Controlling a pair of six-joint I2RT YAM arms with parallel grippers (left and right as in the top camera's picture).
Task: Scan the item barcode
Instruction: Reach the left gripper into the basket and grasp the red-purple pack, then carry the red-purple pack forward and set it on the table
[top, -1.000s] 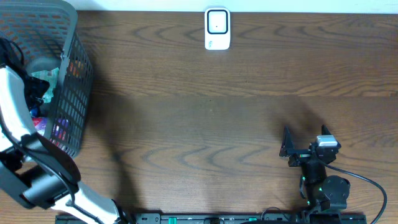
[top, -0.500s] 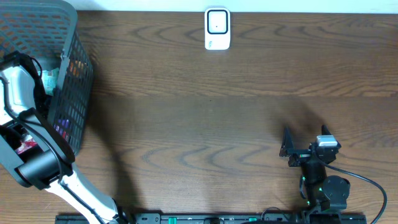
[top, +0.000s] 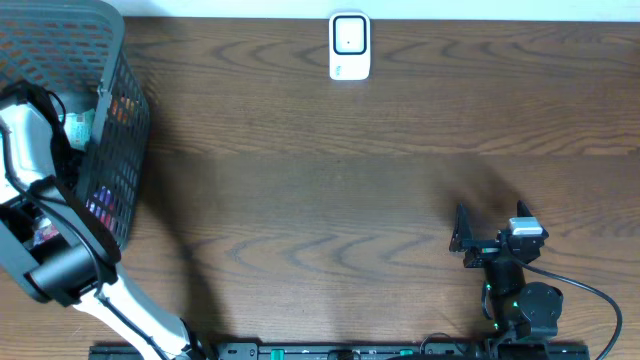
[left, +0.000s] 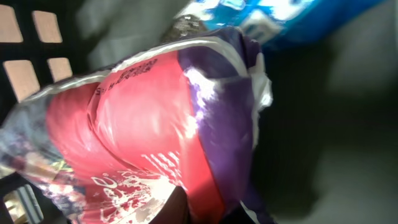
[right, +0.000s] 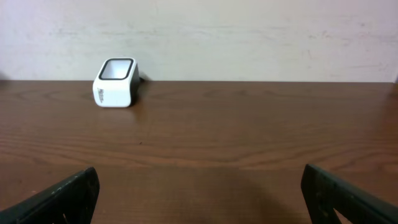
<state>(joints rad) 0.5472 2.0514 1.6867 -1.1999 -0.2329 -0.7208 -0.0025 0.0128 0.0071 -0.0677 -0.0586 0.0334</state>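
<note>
My left gripper will let go of the red and purple pack of liners, which will set it free on the bare table (top: 358, 177) in front of the white scanner.
A shiny red and purple packet (left: 143, 130), the item, fills the left wrist view. My left gripper (left: 205, 210) is shut on its lower edge, one dark finger showing against the foil. No barcode shows on it. From overhead, the left gripper (top: 40, 228) is deep inside the grey mesh basket (top: 128, 120), with a bit of red packet (top: 45, 236) between its black parts. The white scanner (top: 349, 46) stands at the table's far edge, also seen as the scanner (right: 115, 83) in the right wrist view. My right gripper (top: 463, 240) rests open, its jaws wide apart and empty (right: 199, 199).
A blue and white packet (left: 273, 15) lies behind the red one in the basket, with other goods (top: 78, 125) near its right wall. Brown wooden table (top: 330, 190) stretches between basket, scanner and right arm.
My left arm has dropped lower into the basket and its jaws have closed on the red and purple packet. The right arm has stayed still.
</note>
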